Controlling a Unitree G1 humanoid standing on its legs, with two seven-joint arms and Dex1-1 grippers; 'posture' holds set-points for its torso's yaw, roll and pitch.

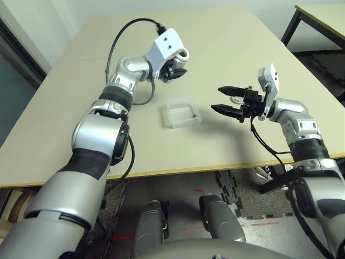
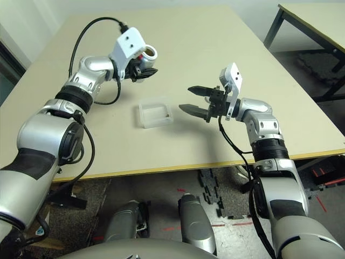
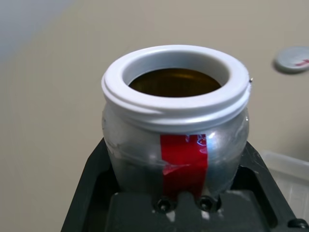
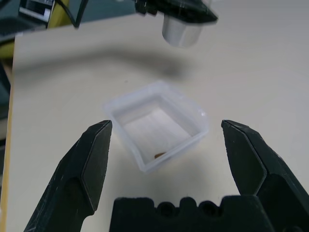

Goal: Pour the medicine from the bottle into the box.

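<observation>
The bottle, hanging above the table just behind the box, will go down from my left gripper onto the bare table (image 1: 131,113) beside the box, since the brown pill is already in the box.
My left gripper (image 1: 175,70) is shut on the bottle (image 1: 181,54), a silver-grey one with a red stripe and a white rim (image 3: 176,79), uncapped, its mouth open. It hangs above the table just behind the box (image 1: 186,123). The clear square box rests on the table, and a tiny brown speck of medicine (image 4: 159,155) lies inside it against one wall. My right gripper (image 1: 225,99) is open, level with the box and a short way to its right, fingers pointing at it with nothing between them. The bottle's inside looks dark amber.
A loose round grey cap (image 3: 293,59) lies on the beige table (image 1: 242,43) to the right of the box. Another table (image 1: 321,16) stands at the back right. The table's front edge runs well in front of the box.
</observation>
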